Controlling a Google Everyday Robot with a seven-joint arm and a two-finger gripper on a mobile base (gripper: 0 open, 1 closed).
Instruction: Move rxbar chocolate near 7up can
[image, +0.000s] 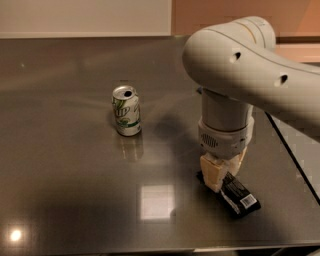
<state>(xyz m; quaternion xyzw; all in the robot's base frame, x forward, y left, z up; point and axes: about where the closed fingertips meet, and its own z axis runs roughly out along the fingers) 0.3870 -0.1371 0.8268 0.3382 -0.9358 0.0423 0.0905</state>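
Observation:
My gripper is going to release the rxbar chocolate. It will leave it on the dark table (174, 103) between the 7up can and my white arm.
The rxbar chocolate (239, 196) is a flat black wrapper with a white barcode patch at its right end. It lies on the dark table (75, 190) at the front right. My gripper (220, 172) hangs from the big white arm (245, 65) and is down at the bar's left end, covering part of it. The 7up can (126, 110) stands upright to the left and farther back, well apart from the bar and the gripper.
The table's right edge (292, 155) runs diagonally just right of the arm, and its front edge (150, 250) is close below the bar. A bright light reflection (156, 202) lies on the tabletop between the can and the bar.

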